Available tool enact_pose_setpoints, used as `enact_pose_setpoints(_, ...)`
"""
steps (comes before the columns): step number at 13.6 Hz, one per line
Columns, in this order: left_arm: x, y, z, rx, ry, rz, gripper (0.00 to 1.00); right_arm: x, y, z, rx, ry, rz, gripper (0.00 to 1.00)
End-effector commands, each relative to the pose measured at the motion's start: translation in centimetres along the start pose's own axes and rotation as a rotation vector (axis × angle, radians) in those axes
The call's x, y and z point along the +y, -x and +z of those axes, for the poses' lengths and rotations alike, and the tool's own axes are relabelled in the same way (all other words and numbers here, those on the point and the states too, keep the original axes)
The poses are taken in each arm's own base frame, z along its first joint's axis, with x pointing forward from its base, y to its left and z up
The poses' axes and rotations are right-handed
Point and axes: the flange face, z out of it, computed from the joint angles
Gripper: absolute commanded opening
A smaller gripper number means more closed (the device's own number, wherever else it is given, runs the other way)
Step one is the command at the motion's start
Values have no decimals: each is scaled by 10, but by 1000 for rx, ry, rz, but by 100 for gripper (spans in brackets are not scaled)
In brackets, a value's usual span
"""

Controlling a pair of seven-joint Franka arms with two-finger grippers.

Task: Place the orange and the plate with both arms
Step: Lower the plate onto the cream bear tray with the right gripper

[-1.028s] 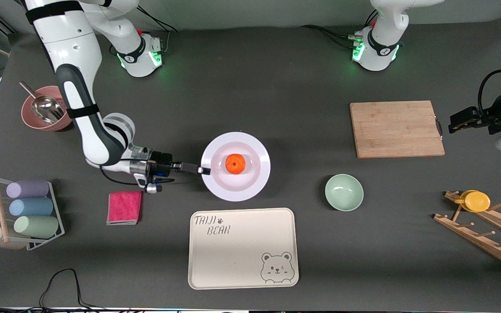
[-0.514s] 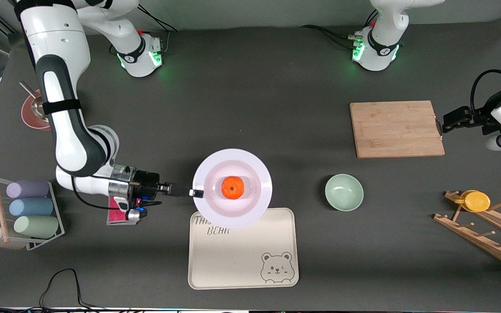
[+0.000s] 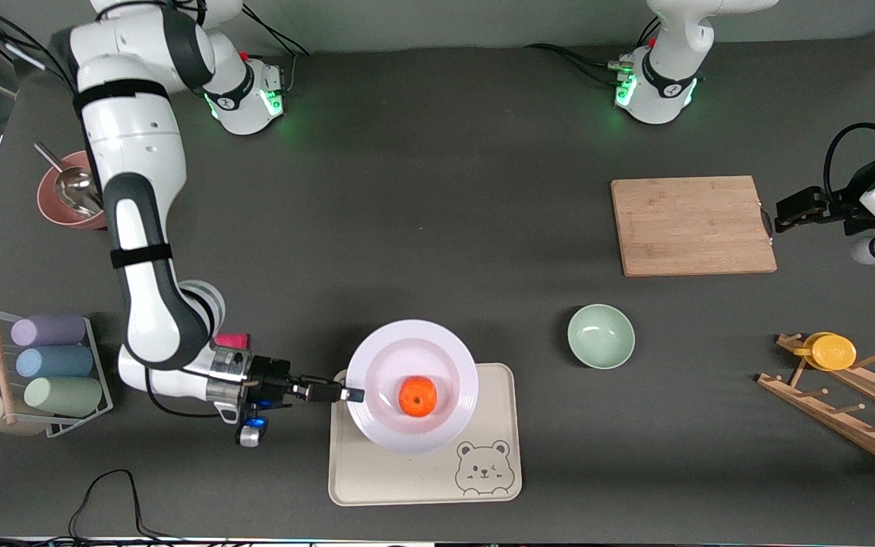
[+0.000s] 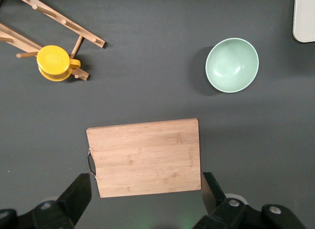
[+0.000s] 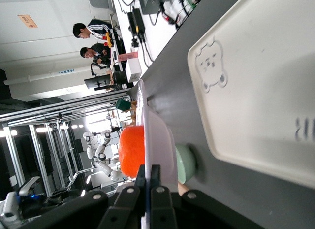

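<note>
The robot's right gripper will set the white plate with its orange down on the middle of the cream bear tray [image 3: 420, 421] [image 5: 259, 87].
The white plate [image 3: 377, 365] carries the orange [image 3: 417, 396] near its middle. My right gripper [image 3: 350, 394] is shut on the plate's rim and holds it slightly tilted above the cream bear tray [image 3: 407, 479]. In the right wrist view the fingers [image 5: 148, 177] pinch the thin plate [image 5: 160, 140] rim, with the orange [image 5: 132, 150] just past them and the tray [image 5: 256, 101] below. My left gripper [image 3: 787, 209] waits open, up in the air at the wooden cutting board's [image 3: 692, 225] edge at the left arm's end of the table. Its fingers [image 4: 146, 189] are wide apart and hold nothing.
A pale green bowl [image 3: 600, 336] sits beside the tray, toward the left arm's end. A wooden rack with a yellow cup [image 3: 832, 351] lies past it. At the right arm's end are a pink bowl with a scoop [image 3: 73, 199], a pink cloth [image 3: 232, 339] and a cup rack [image 3: 42, 372].
My right arm has carried the plate and orange from the table's middle toward the front camera, ending over the tray. The left gripper has barely shifted.
</note>
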Motion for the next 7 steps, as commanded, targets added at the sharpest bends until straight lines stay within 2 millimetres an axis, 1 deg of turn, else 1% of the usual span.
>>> enact_pose_setpoints(1,2,6,-4,3,-9,14,100,11,-25,16,-11,3,-20,0)
enact_pose_setpoints(2,2,6,-4,3,-9,15,100,18,-30,18,-8,4,-36,0)
enact_pose_setpoints(5,2,6,-4,5,-9,16,100,62,-37,29,32,30,-102,0)
enact_pose_setpoints(6,2,6,-4,3,-9,15,100,72,-39,33,38,33,-124,0)
enact_pose_setpoints(7,2,6,-3,1,-9,15,100,80,-37,42,32,28,-141,0)
